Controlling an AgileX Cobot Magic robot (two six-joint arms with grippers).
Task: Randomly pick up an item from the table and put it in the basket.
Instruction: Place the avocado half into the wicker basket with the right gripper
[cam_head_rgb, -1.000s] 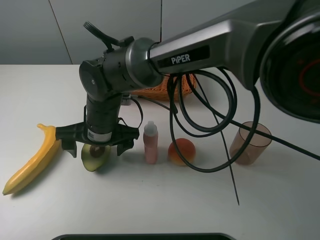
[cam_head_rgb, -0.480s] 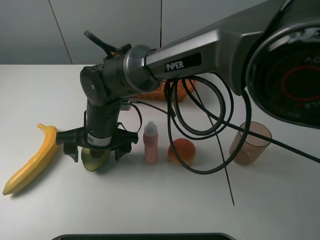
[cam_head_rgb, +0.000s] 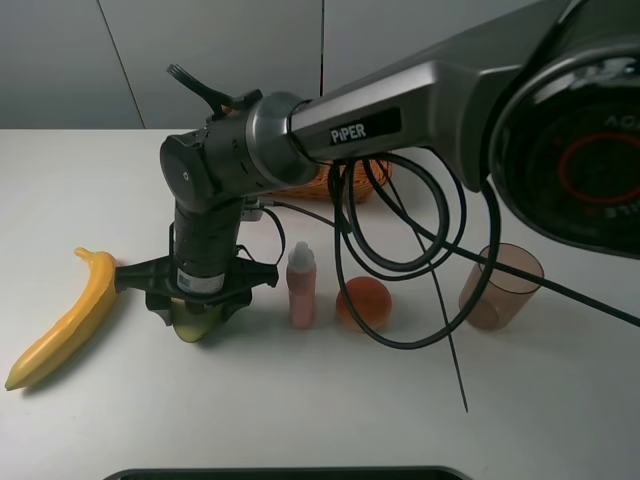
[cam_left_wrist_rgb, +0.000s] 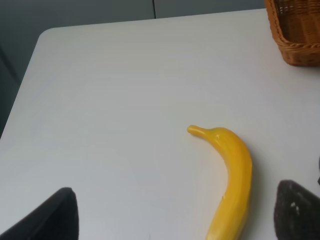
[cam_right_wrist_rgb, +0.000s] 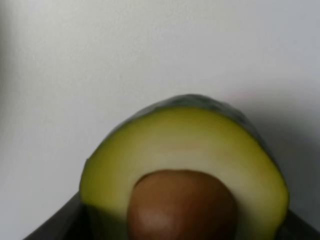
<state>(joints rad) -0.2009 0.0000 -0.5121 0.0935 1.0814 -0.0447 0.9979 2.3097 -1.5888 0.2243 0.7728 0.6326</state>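
Observation:
My right gripper needs to release the halved avocado inside the wicker basket (cam_head_rgb: 330, 154), toward the basket's end that is closest to the cup.
The halved avocado (cam_head_rgb: 192, 323) lies on the white table (cam_head_rgb: 300, 410), left of centre, flesh and brown pit up. My right gripper (cam_head_rgb: 196, 303) reaches across from the right and points straight down, its fingers closed against the avocado's sides. In the right wrist view the avocado (cam_right_wrist_rgb: 185, 145) fills the frame between dark fingers (cam_right_wrist_rgb: 47, 230). It still rests on the table. The wicker basket (cam_head_rgb: 300, 188) stands behind the arm, mostly hidden; its corner shows in the left wrist view (cam_left_wrist_rgb: 295, 35). My left gripper (cam_left_wrist_rgb: 181, 212) is open and empty, above the table near the banana.
A yellow banana (cam_head_rgb: 60, 320) lies left of the avocado and also shows in the left wrist view (cam_left_wrist_rgb: 232, 175). A small pink bottle (cam_head_rgb: 301, 287), an orange-red peach (cam_head_rgb: 363, 303) and a translucent brown cup (cam_head_rgb: 500, 285) stand in a row to its right. Black cables (cam_head_rgb: 400, 250) hang from the right arm.
My right gripper's fingers were spread wide beside the avocado and have closed in onto it. The arm has sunk slightly. Nothing else has moved.

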